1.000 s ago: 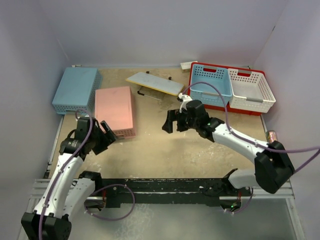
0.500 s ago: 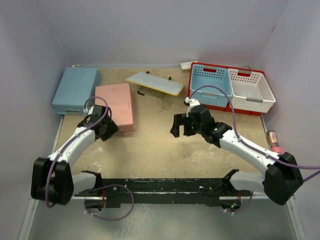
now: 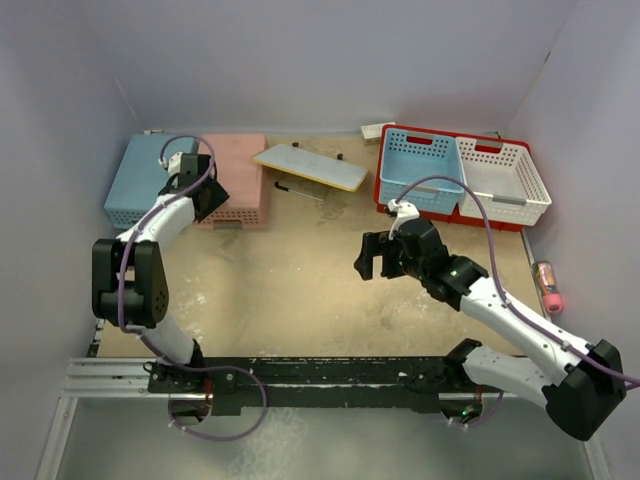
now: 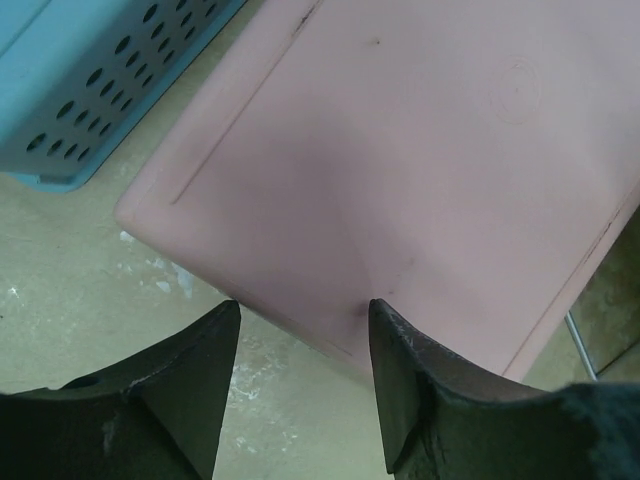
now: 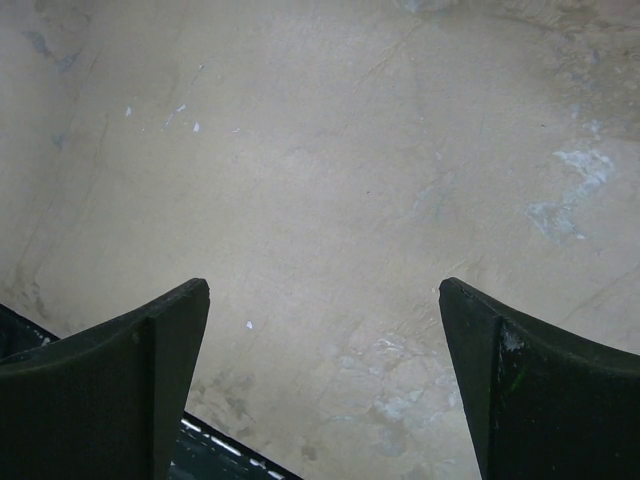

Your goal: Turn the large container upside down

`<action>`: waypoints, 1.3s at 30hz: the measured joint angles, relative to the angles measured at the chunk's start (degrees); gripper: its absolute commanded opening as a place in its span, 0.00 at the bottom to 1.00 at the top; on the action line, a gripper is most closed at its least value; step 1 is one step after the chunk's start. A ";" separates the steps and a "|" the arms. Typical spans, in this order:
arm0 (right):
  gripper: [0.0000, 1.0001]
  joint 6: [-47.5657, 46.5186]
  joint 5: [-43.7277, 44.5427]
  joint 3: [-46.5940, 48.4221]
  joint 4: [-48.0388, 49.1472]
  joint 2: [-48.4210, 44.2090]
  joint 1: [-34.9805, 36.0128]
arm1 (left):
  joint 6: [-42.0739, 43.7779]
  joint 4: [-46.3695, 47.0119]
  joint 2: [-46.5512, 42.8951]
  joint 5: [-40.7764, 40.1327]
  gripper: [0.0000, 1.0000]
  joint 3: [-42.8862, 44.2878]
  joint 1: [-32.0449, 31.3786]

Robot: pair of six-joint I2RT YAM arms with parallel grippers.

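Observation:
The light-blue basket inside the red bin is next for my right gripper, which should go there and close on the basket's rim (image 3: 381,174) facing the pale yellow board.
The large container (image 3: 500,224) is the red bin at the back right, standing open side up with a light-blue basket (image 3: 420,170) and a white basket (image 3: 502,180) inside it. Neither gripper is near it. My left gripper (image 3: 199,190) (image 4: 302,310) is at the near edge of the upturned pink basket (image 3: 235,172) (image 4: 430,150). Its jaws are drawn in, with bare table between them. The right fingertip (image 4: 385,325) touches the basket's near edge, and I cannot tell whether the rim is pinched. My right gripper (image 3: 372,258) (image 5: 325,300) hangs open over bare table, holding nothing.
An upturned light-blue basket (image 3: 150,180) (image 4: 90,90) lies at the back left beside the pink one. A pale yellow board (image 3: 310,167) on a thin metal stand (image 3: 298,190) sits at the back middle. A small pink object (image 3: 548,288) lies by the right wall.
My left arm swung toward the back and its jaws narrowed. The pink basket slid back with it, up beside the blue one. My right arm drew nearer and to the right, still open.

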 measured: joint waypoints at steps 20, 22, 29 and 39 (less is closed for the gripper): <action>1.00 -5.68 26.64 17.79 -13.64 -0.68 -0.09 | 4.44 -5.14 -10.93 -4.59 0.54 -6.36 -9.29; 1.00 -6.05 30.58 22.29 -15.04 2.16 -0.55 | 5.40 -5.44 -8.63 -4.70 0.54 -6.21 -9.27; 1.00 -5.09 30.95 29.79 -17.07 11.21 -6.36 | 7.43 -4.13 0.83 -3.74 0.54 -1.42 -8.07; 0.99 -4.66 27.32 43.67 -19.58 29.40 -6.78 | 8.96 -4.44 3.72 -2.58 0.57 5.55 -6.54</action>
